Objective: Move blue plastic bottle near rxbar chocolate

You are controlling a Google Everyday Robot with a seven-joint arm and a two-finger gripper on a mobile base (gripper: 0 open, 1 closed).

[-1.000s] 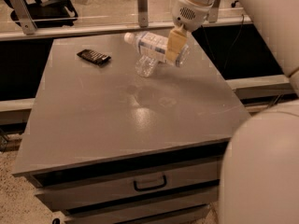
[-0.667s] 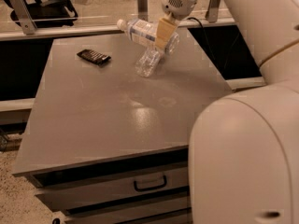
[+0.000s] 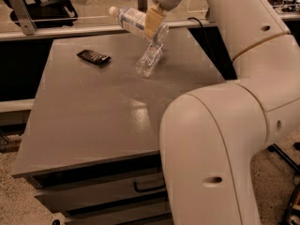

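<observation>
The robot's gripper needs to release the blue plastic bottle on the table (image 3: pixel 119 42) between the rxbar chocolate and the clear bottle. The blue bottle is held above the table's far edge.
The blue plastic bottle (image 3: pixel 132 20) is held in the air above the table's far edge, tilted with its white cap up and to the left. My gripper (image 3: pixel 153 23) is shut on its middle, with one tan finger (image 3: pixel 152 22) across the front. The rxbar chocolate (image 3: pixel 93 56), a flat black bar, lies on the grey table (image 3: pixel 93 121) at the far left, to the left of and below the bottle.
A smaller clear bottle (image 3: pixel 149 60) lies on the table just under the held bottle. My white arm (image 3: pixel 225 125) fills the right side. A drawer with a handle (image 3: pixel 149 185) is under the table front. A glass rail (image 3: pixel 70 25) runs behind.
The gripper has carried the blue bottle a little higher and leftward toward the far edge. The small clear bottle and the black bar have stayed put.
</observation>
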